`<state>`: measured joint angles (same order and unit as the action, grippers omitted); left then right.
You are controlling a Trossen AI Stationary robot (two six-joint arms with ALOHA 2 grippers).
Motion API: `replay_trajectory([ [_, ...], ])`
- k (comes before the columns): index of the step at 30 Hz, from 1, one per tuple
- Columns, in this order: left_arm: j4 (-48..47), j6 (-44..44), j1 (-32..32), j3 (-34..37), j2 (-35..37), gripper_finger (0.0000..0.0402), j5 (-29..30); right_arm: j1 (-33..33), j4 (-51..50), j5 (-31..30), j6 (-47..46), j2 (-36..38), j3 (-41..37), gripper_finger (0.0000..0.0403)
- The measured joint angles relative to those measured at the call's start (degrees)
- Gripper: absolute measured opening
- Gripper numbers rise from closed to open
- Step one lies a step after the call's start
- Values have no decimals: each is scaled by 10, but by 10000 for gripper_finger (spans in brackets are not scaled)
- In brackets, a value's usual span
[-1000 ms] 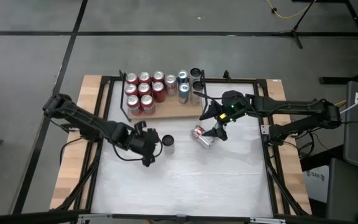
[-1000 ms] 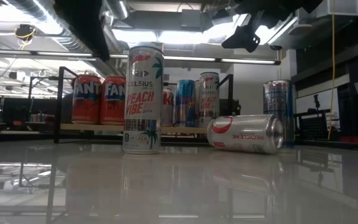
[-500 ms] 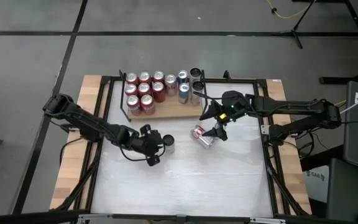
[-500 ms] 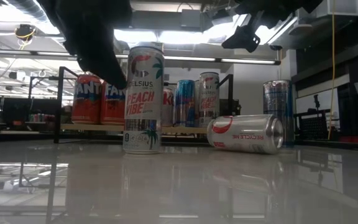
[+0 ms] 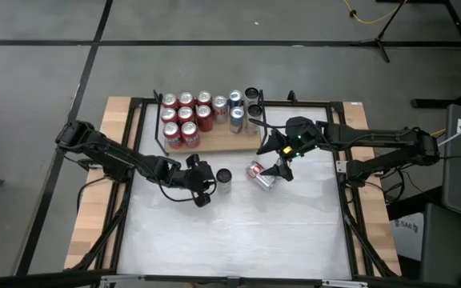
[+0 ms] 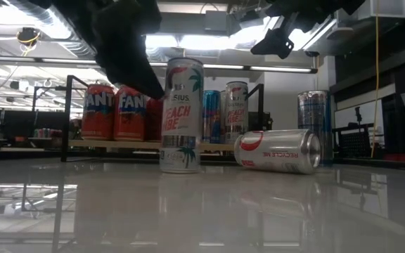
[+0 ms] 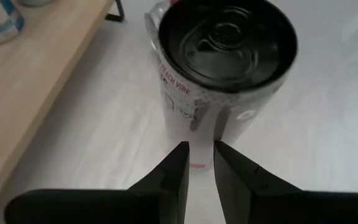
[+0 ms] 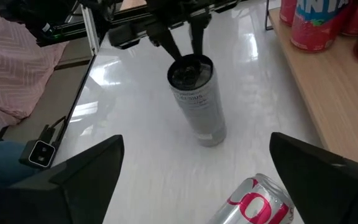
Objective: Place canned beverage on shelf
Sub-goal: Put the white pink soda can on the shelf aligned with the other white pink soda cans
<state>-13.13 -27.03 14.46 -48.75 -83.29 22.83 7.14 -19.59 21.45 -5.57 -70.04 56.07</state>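
I will next close my right gripper around the upper body [image 5: 224,182] [image 8: 196,95] of the standing white can, just under the can's black rim.
A tall white can [image 5: 224,178] [image 6: 181,116] lettered "PEACH VIBE" stands on its base on the white tabletop, in front of the shelf [image 5: 232,145]. My left gripper [image 5: 214,178] [image 7: 199,152] is at the can's left side, fingers nearly together with only a narrow slit between them. A silver can with red lettering [image 5: 260,175] [image 6: 278,151] lies on its side to the right. My right gripper [image 5: 283,169] [image 8: 191,180] hangs open above it, touching nothing. Red and blue cans stand on the shelf board. My left gripper has its shut fingertips [image 7: 182,149] against the white can's side wall [image 7: 197,121], high up just under the rim, on the side facing the table's left. The fingers slant down from the left. The can stands upright on the tabletop.
The shelf's black rails [image 6: 67,116] and its rows of cans [image 5: 184,118] lie just beyond the white can. A lone blue-silver can [image 6: 315,126] stands at the right. Pink patterned cloth shows beyond the table's front edge.
My left gripper has sunk and gone toward the table's right edge, tipping further down. It has met the white can and slid it upright along the table toward the lying silver can. My right arm has kept still.
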Motion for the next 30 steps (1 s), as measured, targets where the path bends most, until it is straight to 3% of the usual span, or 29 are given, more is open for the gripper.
replay_trajectory([
  [17, 7, 6, -12, 0, 0, 64, -24, 0, -2, 22, -18, 0, 0, 392],
  [24, 14, 6, -12, 0, 0, 64, -24, -6, 93, 20, -106, -12, 0, 392],
  [30, 11, 6, -12, 0, 0, 64, -24, -61, 180, -53, -104, -37, 0, 392],
])
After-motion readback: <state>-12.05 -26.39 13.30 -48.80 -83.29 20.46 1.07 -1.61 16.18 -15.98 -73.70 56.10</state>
